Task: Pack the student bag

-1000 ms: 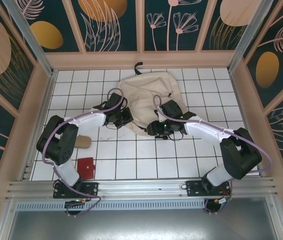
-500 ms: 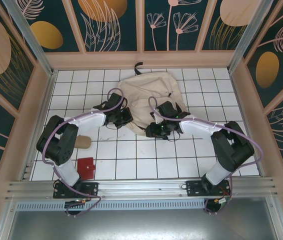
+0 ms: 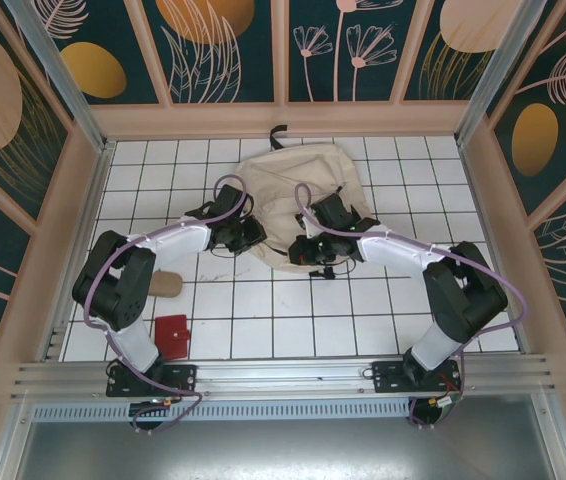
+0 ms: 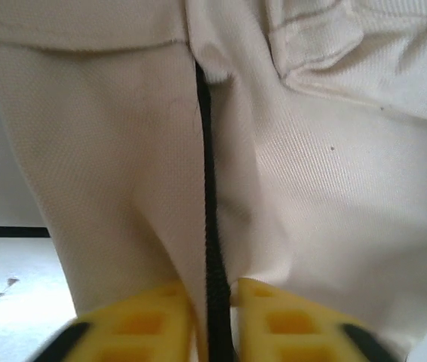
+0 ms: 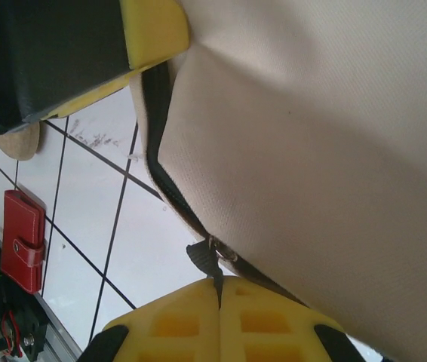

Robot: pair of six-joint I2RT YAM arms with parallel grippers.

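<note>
I should grip the bag's near corner [image 3: 263, 256] beside the zipper with my left gripper and stretch the zipper straight, because it bends on its way to the pull tab.
The student bag [image 3: 298, 190], cream fabric with black zipper lines, lies flat at the back middle of the tiled table. My left gripper [image 3: 250, 236] is at its near-left edge. In the left wrist view its yellow fingers [image 4: 153, 317] stand slightly apart, and the bag's black zipper seam [image 4: 207, 188] and a fold of cloth run between them. My right gripper [image 3: 304, 251] is at the bag's near edge. In the right wrist view this gripper [image 5: 219, 283] is shut on the black zipper pull tab [image 5: 204, 258], under the cream bag [image 5: 327, 136].
A small red wallet [image 3: 172, 335] [image 5: 23, 240] lies near the left arm's base. A tan oval item [image 3: 166, 284] sits just behind it. The bag's black strap loop [image 3: 278, 132] reaches the back wall. Wooden walls close in the table on three sides.
My right gripper has moved left along the bag's near edge and closed on the zipper pull. The left gripper stayed put, and its jaws have parted a little.
</note>
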